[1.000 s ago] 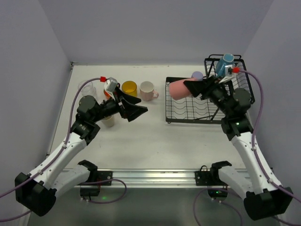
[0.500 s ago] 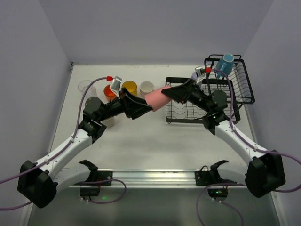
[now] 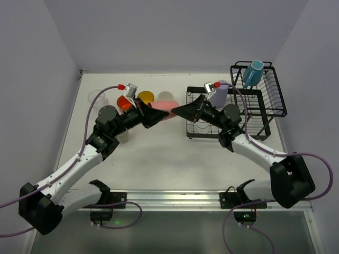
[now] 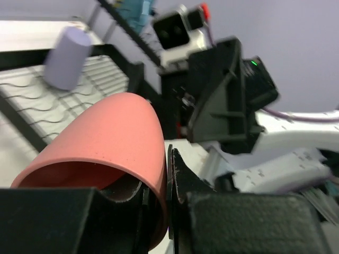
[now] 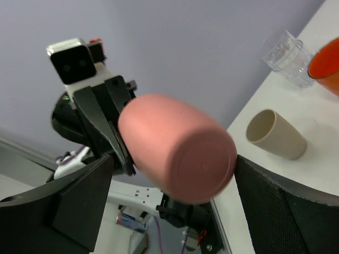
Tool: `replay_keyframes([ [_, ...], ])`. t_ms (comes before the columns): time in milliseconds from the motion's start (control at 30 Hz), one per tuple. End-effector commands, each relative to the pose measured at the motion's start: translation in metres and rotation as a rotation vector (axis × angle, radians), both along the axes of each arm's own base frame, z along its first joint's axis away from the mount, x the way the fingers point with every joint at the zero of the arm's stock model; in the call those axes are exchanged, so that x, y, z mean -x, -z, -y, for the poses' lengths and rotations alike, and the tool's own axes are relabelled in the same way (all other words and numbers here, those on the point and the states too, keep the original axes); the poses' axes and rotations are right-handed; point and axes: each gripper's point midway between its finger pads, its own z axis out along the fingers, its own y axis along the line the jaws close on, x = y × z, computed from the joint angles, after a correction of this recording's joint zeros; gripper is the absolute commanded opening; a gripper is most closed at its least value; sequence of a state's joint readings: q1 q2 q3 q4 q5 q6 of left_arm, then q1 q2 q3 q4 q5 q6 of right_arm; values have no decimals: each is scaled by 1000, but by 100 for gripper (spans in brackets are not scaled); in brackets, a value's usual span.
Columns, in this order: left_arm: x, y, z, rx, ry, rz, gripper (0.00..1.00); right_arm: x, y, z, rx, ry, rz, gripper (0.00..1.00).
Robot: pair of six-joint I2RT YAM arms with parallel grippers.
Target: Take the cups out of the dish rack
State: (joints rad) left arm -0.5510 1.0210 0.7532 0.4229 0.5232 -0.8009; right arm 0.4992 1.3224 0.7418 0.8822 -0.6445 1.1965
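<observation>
The robot's left gripper needs to release the salmon-pink tumbler inside the beige cup (image 3: 120,129) on the table.
The salmon-pink tumbler (image 3: 163,105) hangs on its side above the table between both grippers. My left gripper (image 3: 151,113) is shut on its rim, one finger inside and one outside (image 4: 157,159). My right gripper (image 3: 183,111) stands open around the tumbler's closed base (image 5: 177,153), its fingers spread to either side. The black dish rack (image 3: 209,128) sits at the right. A lavender tumbler (image 3: 222,89) stands upside down on its flat tray and a blue mug (image 3: 255,70) sits in its raised basket.
On the table behind my left arm stand an orange mug (image 3: 125,102), a yellow mug (image 3: 145,97), a pale pink mug (image 3: 166,96) and a clear glass (image 3: 98,98). A beige cup (image 5: 275,135) stands upright near them.
My right arm carried the salmon-pink tumbler left from the rack to my left gripper. The left gripper shut on its rim and the right gripper opened.
</observation>
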Motion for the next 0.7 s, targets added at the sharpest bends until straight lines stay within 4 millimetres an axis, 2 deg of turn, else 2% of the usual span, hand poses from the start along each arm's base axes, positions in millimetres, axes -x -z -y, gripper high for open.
replay_keyframes([
  [0, -45, 9, -36, -196, -312, -21, 0, 8, 14, -2, 28, -12, 4, 99],
  [67, -51, 22, -50, -327, -370, -26, 0, 8, 28, 2, 84, 13, 6, 99],
  [100, -53, 44, -66, -438, -434, -96, 0, 5, 44, 3, 134, 40, -45, 99],
  [133, -57, 37, -73, -489, -463, -78, 0, 4, 54, 6, 169, 58, -64, 99],
  [167, -58, 43, -81, -545, -488, -102, 0, 5, 56, 10, 207, 80, -29, 99],
  [200, -57, 49, -101, -639, -554, -154, 0, 4, 73, 15, 270, 101, -77, 99],
  [267, -56, 64, -116, -756, -581, -204, 0, 7, 80, 22, 339, 126, -34, 99],
  [300, -50, 70, -128, -825, -596, -246, 0, 9, 93, 27, 393, 135, -63, 99],
  [433, -48, 94, -157, -975, -606, -357, 0, 19, 103, 39, 483, 149, -13, 99],
  [533, -51, 99, -173, -1005, -612, -413, 0, 24, 108, 47, 514, 166, 1, 99],
  [667, -55, 104, -182, -1063, -608, -463, 0, 25, 111, 54, 535, 192, 18, 99],
])
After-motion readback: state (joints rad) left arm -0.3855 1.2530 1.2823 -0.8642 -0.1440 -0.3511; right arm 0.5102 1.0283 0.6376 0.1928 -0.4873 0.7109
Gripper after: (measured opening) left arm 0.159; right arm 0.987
